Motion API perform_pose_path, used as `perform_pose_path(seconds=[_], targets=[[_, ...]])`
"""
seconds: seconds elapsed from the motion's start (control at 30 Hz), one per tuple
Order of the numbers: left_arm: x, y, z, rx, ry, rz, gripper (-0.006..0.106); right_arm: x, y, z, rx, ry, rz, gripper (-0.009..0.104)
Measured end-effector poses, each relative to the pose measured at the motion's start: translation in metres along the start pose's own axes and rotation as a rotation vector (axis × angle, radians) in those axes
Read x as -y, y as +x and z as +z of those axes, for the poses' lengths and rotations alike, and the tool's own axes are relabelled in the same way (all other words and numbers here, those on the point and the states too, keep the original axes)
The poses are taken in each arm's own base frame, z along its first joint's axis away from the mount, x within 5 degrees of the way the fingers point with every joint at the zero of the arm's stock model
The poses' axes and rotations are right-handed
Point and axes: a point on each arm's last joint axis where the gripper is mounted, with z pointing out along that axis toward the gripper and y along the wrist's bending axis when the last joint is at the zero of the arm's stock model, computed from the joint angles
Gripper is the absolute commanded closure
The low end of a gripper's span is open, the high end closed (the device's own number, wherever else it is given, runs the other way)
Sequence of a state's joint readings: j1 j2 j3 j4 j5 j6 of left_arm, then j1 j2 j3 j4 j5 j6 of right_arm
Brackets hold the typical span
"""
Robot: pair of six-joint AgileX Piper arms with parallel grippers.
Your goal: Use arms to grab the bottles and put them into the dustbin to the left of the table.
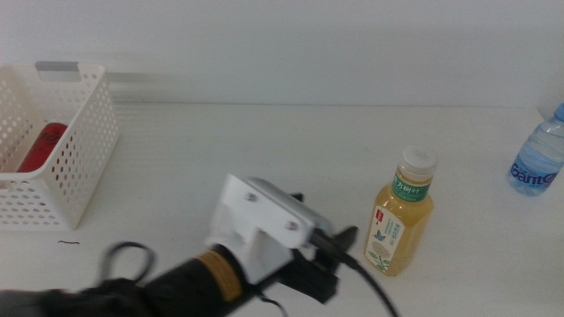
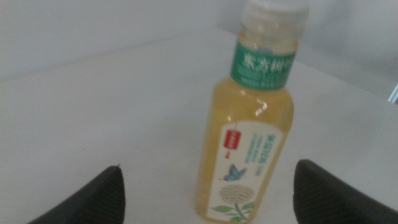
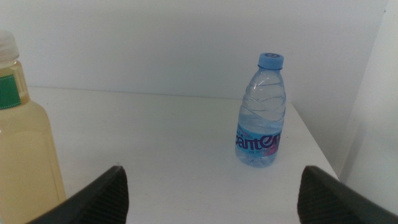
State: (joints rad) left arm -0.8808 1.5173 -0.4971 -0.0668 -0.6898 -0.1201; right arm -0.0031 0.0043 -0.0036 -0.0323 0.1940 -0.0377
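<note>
My left gripper is going to close around the body of the yellow drink bottle, level with its white label (image 1: 389, 231) (image 2: 247, 163).
The yellow drink bottle (image 1: 401, 216) stands upright on the white table (image 1: 264, 141), right of centre. My left gripper (image 1: 328, 220) reaches in from the lower left and sits just left of it. In the left wrist view the yellow bottle (image 2: 249, 137) fills the gap ahead of the open left gripper (image 2: 208, 167), and neither finger touches it. The clear water bottle (image 1: 539, 158) stands at the far right edge. My right gripper (image 3: 211, 171) is open and empty, facing the water bottle (image 3: 261, 118) from a distance. The red can (image 1: 40, 145) lies inside the basket (image 1: 84, 132).
The basket sits at the table's far left. A black cable (image 1: 374, 286) trails from the left gripper toward the front edge. A pale wall rises behind the table. In the right wrist view the yellow bottle (image 3: 25, 143) shows at the picture's edge.
</note>
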Motion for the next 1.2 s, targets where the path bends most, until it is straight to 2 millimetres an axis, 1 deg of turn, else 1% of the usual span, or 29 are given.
perform_pose_path(seconds=[0.13, 0.33, 0.43, 0.6, 0.8, 1.03, 1.2], targets=[[0.013, 0.014, 0.023, -0.025, 0.010, -0.027, 0.011, 0.000, 0.000, 0.000, 0.000, 0.000, 0.000, 0.023], [0.025, 0.027, 0.047, -0.050, 0.001, -0.065, 0.010, 0.000, 0.000, 0.000, 0.000, 0.000, 0.000, 0.023], [0.027, 0.030, 0.054, -0.046, -0.003, -0.068, 0.010, 0.000, 0.000, 0.000, 0.000, 0.000, 0.000, 0.023], [0.028, 0.036, 0.061, -0.048, 0.001, -0.047, 0.010, 0.000, 0.000, 0.000, 0.000, 0.000, 0.000, 0.023], [0.030, 0.035, 0.066, -0.037, 0.014, -0.038, 0.010, 0.000, 0.000, 0.000, 0.000, 0.000, 0.000, 0.023], [0.032, 0.041, 0.084, -0.019, 0.017, -0.038, 0.010, 0.000, 0.000, 0.000, 0.000, 0.000, 0.000, 0.023], [0.032, 0.041, 0.092, -0.003, 0.006, -0.049, 0.010, 0.000, 0.000, 0.000, 0.000, 0.000, 0.000, 0.023]])
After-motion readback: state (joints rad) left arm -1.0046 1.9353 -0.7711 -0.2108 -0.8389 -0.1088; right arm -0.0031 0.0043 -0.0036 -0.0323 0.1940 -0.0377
